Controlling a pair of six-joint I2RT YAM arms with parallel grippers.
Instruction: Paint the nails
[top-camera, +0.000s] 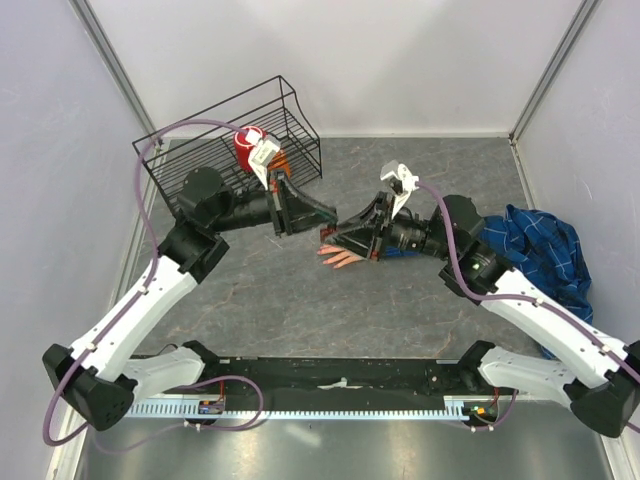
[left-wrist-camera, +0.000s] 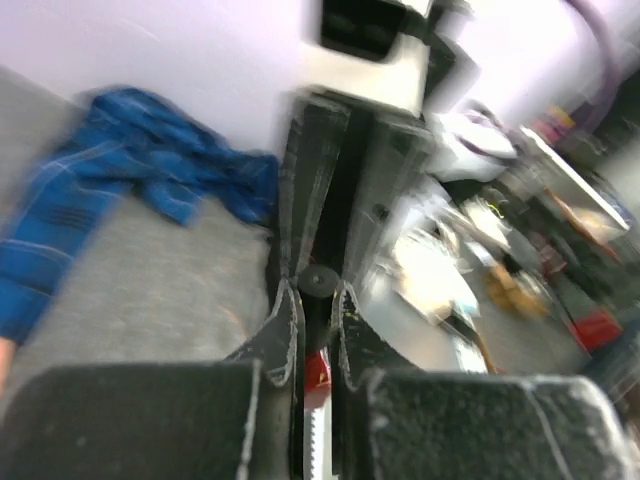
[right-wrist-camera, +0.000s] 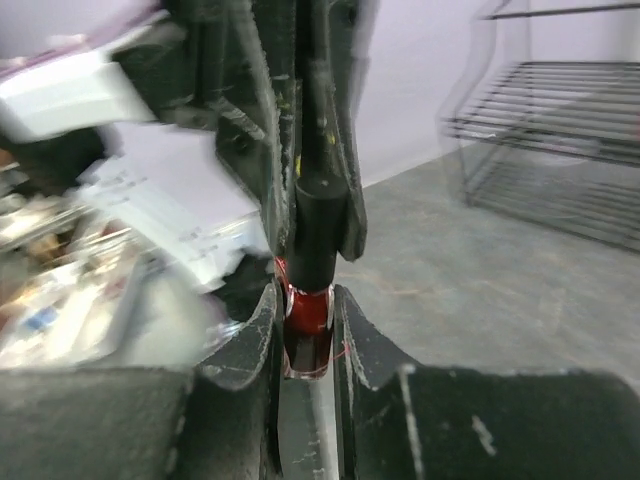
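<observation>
The black cap is still on the bottle, so next my left gripper opens, turns and grabs the black cap (right-wrist-camera: 320, 225) at a new angle to twist it off.
The two grippers meet tip to tip above the middle of the table. My right gripper (top-camera: 342, 236) (right-wrist-camera: 305, 300) is shut on a small bottle of dark red polish (right-wrist-camera: 308, 335). My left gripper (top-camera: 334, 216) (left-wrist-camera: 316, 295) is shut on the bottle's black cap (left-wrist-camera: 319, 280) (right-wrist-camera: 316, 225); the red bottle (left-wrist-camera: 316, 368) shows between its fingers. The peach fake hand (top-camera: 338, 259) lies on the table just below the grippers, fingers pointing left, partly hidden by the right gripper. Its nails are too small to make out.
A black wire basket (top-camera: 296, 108) stands at the back left with a red cup (top-camera: 247, 146) in it. The blue plaid cloth (top-camera: 545, 248) (left-wrist-camera: 150, 170) is bunched at the right, under the right arm. Walls close in the table's sides and back.
</observation>
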